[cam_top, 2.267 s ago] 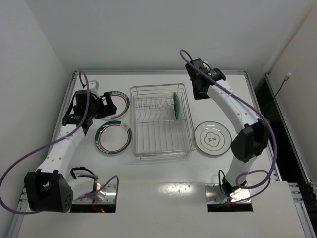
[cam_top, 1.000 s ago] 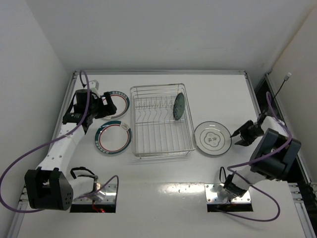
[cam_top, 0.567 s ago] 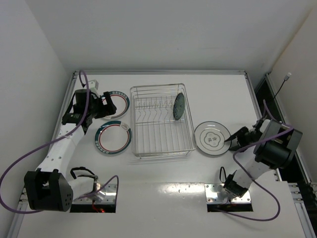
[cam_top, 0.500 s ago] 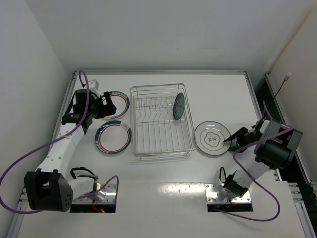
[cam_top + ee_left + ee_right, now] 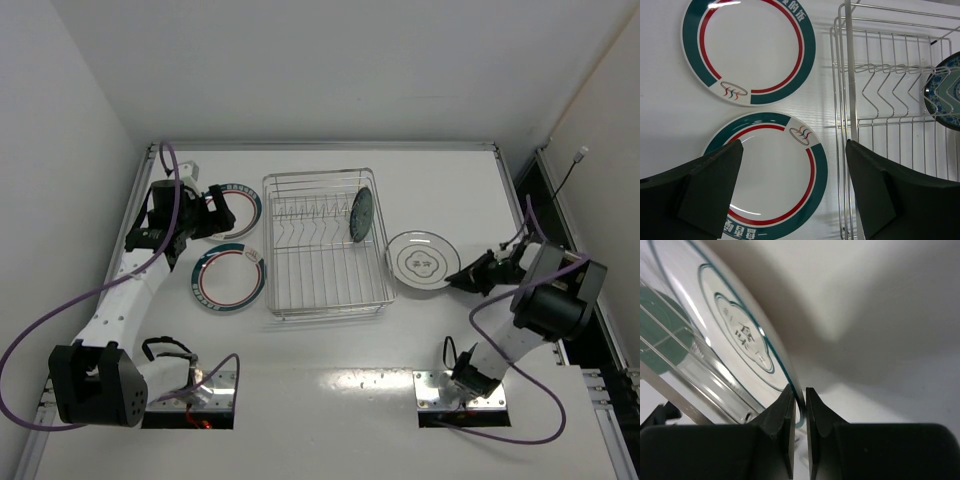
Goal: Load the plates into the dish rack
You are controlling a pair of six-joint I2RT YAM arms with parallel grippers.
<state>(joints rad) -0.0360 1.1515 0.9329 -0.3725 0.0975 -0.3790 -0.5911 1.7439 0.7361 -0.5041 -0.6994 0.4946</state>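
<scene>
The robot's right gripper needs to put the pale grey plate, now lifted and tilted beside the rack, upright in the dish rack [image 5: 353,219] against the inner side of the small teal plate.
The dish rack [image 5: 325,300] stands mid-table, with the small teal plate [image 5: 360,213] upright at its right end; both also show in the left wrist view, rack [image 5: 855,90] and teal plate [image 5: 946,92]. Two white plates with green-and-red bands lie left of the rack, one farther [image 5: 240,199] [image 5: 747,47] and one nearer [image 5: 228,277] [image 5: 775,175]. My left gripper [image 5: 205,213] [image 5: 790,187] is open above them. My right gripper [image 5: 462,277] [image 5: 799,405] is shut on the rim of the pale grey plate [image 5: 421,259] [image 5: 740,335], which is lifted and tilted beside the rack.
White walls enclose the table on the left, back and right. A raised table rim [image 5: 330,146] runs along the far side. Purple cables [image 5: 40,340] trail from both arms. Arm base plates [image 5: 455,392] sit at the near edge.
My right arm swung from behind the grey plate, right of the rack, down to the right of the plate, closed on its rim, then lifted and shifted the plate left toward the rack. My left arm has not moved.
</scene>
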